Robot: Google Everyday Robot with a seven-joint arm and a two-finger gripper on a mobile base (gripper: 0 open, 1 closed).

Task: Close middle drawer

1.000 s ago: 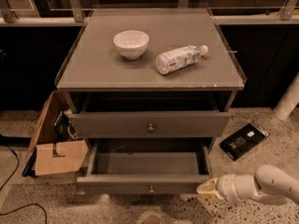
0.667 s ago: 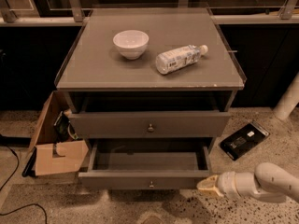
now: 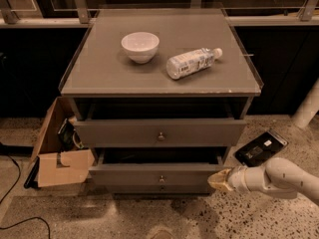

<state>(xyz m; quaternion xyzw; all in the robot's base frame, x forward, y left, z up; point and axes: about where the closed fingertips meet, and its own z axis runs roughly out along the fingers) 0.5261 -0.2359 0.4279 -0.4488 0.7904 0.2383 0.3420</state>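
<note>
Next, I let go of the middle drawer pushed shut in the cabinet [image 3: 161, 164] with my gripper, close beneath the drawer that has the taller front.
The middle drawer [image 3: 149, 172] is the slim grey-brown front with a small round knob [image 3: 161, 179], below the taller-fronted drawer [image 3: 159, 132]. It stands out only a little from the cabinet, with a dark gap showing above it. My gripper [image 3: 220, 179], tan-tipped on a white arm [image 3: 279, 177], comes in from the right and touches the right end of the middle drawer's front. The lowest drawer [image 3: 159, 188] shows as a thin strip beneath.
A white bowl [image 3: 140, 46] and a plastic bottle [image 3: 192, 62] lying on its side rest on the cabinet top [image 3: 99, 73]. An open cardboard box [image 3: 57, 151] stands on the floor at the left. A black flat device [image 3: 261, 147] lies on the floor at the right.
The middle drawer has slid well back into the cabinet. My gripper has moved with it, in toward the cabinet, staying at the front's right end.
</note>
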